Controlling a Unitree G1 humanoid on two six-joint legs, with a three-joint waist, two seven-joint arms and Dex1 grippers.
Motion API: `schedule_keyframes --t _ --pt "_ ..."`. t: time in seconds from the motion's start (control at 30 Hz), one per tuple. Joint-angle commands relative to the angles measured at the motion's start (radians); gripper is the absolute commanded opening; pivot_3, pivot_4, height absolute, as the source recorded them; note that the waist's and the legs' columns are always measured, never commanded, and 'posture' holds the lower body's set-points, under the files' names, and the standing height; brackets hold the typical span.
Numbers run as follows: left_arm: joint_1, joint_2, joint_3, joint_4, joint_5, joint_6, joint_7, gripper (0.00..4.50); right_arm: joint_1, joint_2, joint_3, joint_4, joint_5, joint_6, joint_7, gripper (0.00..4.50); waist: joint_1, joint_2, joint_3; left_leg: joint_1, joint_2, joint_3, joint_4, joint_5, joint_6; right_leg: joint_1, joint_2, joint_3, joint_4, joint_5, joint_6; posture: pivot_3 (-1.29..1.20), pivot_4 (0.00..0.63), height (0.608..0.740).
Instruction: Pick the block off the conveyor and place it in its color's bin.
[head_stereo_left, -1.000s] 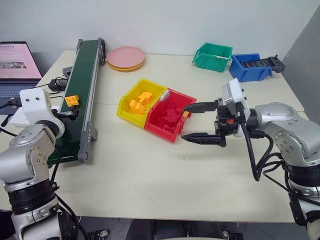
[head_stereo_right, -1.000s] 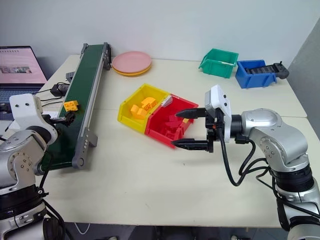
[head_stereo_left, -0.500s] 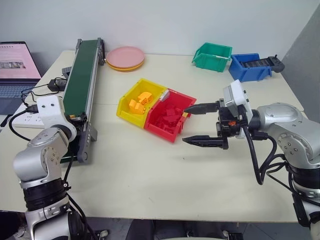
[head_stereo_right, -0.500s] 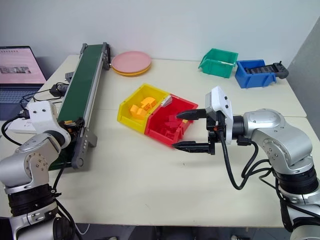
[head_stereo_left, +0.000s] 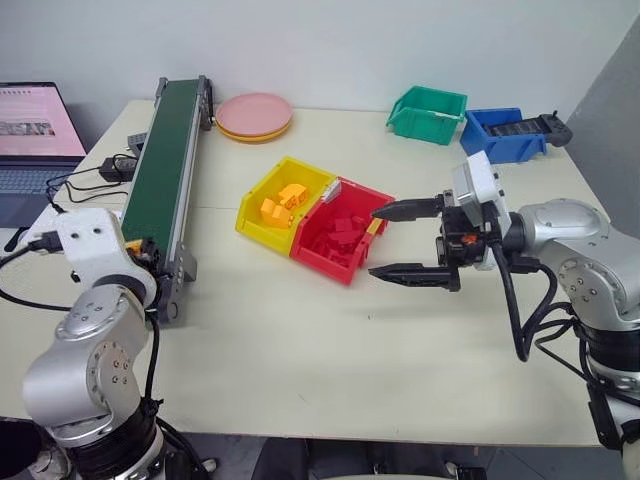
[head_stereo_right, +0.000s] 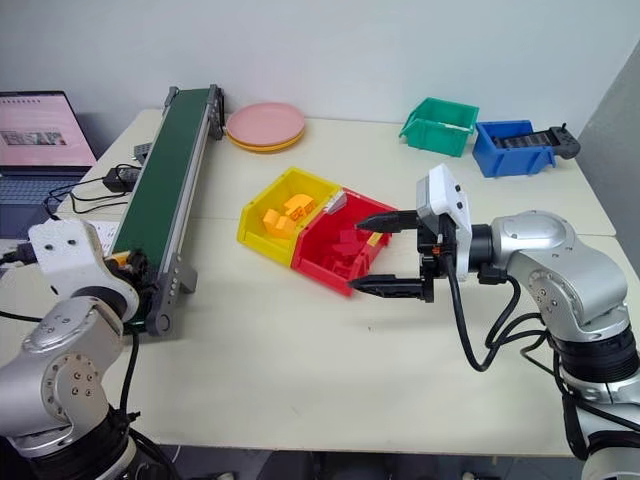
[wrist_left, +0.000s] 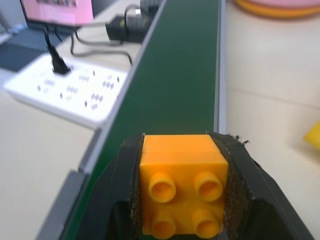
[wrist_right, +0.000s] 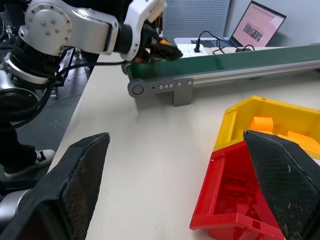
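Next, I let go of the yellow-orange block with my left gripper in the yellow bin (head_stereo_left: 282, 223), between the brick nearest to it and the red bin. The block is just above the conveyor's near end.
My left gripper (wrist_left: 181, 200) is shut on the small yellow-orange block (wrist_left: 181, 187), with a black finger pressed against each side of it. It holds the block just above the near end of the conveyor (head_stereo_left: 165, 150), a long dark green belt with grey rails. The head views show the block as a small orange spot (head_stereo_left: 133, 247) at the left gripper (head_stereo_left: 140, 250). The yellow bin (head_stereo_left: 262, 232) sits mid-table with several yellow bricks inside, joined to a red bin (head_stereo_left: 335, 262). Just right of the red bin, my right gripper (head_stereo_left: 375, 242) hovers open and empty, pointing left.
Pink plates (head_stereo_left: 253, 116) lie at the conveyor's far end. A green bin (head_stereo_left: 427, 112) and a blue bin (head_stereo_left: 500, 133) stand at the back right. A laptop (head_stereo_left: 35, 125), a white power strip (wrist_left: 65, 95) and cables lie left of the conveyor.
The left gripper closed on the block that lay on the belt and drew it back toward the conveyor's near end. The right arm stayed put.
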Motion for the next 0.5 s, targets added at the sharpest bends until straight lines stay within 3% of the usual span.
schedule_keyframes --t 0.03,0.2,0.5 --pt "-0.038 0.047 -0.043 -0.038 0.015 -0.007 -0.031 1.52 -0.023 -0.001 -0.011 -0.013 -0.001 -0.020 0.005 4.50 0.000 0.000 0.000 0.000 0.000 0.000 0.000 0.000 0.000 0.000 0.000 0.000 0.000 0.000 0.000 0.00 0.150 0.740" --pt "-0.237 0.163 -0.202 0.179 -0.075 -0.084 -0.266 1.52 -0.018 -0.003 -0.027 -0.018 -0.009 -0.028 -0.018 4.50 0.007 -0.002 0.001 0.000 0.000 -0.001 0.000 0.000 0.000 0.000 0.000 -0.002 0.001 0.000 0.000 0.00 0.150 0.740" --pt "-0.450 0.202 -0.464 0.658 -0.002 -0.382 -0.516 1.52 0.016 -0.030 -0.066 -0.065 -0.007 -0.010 -0.091 4.50 -0.003 -0.001 0.001 -0.001 0.000 0.002 -0.002 0.002 -0.004 -0.002 0.000 0.002 -0.002 0.000 0.000 0.00 0.150 0.740"
